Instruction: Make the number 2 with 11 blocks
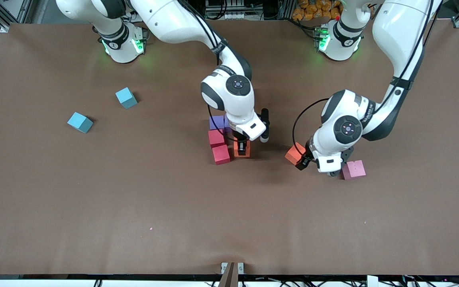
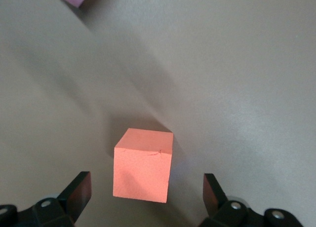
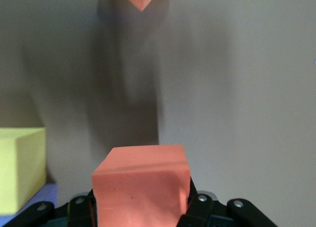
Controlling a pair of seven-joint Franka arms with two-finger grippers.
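My left gripper should close on the opposite sides (image 1: 295, 154) (image 2: 142, 171) of the loose orange block, which is on the table near the pink block.
My right gripper (image 1: 242, 149) is shut on an orange block (image 1: 241, 150), held low beside the nearer of two red blocks (image 1: 221, 154). The second red block (image 1: 216, 137) and a purple block (image 1: 216, 122) line up farther back. In the right wrist view the held orange block (image 3: 142, 187) fills the jaws, with a yellow block (image 3: 19, 168) beside it. My left gripper (image 1: 300, 159) is open around a second orange block (image 1: 295, 153) on the table; in the left wrist view that block (image 2: 143, 165) lies between the fingers (image 2: 79, 190), untouched. A pink block (image 1: 353, 169) lies by the left wrist. Other blocks are hidden under the right hand.
Two light-blue cubes (image 1: 126, 97) (image 1: 80, 122) lie apart toward the right arm's end of the table. The brown table (image 1: 173, 207) is bare nearer the front camera. A small fixture (image 1: 232, 271) sits at the table's near edge.
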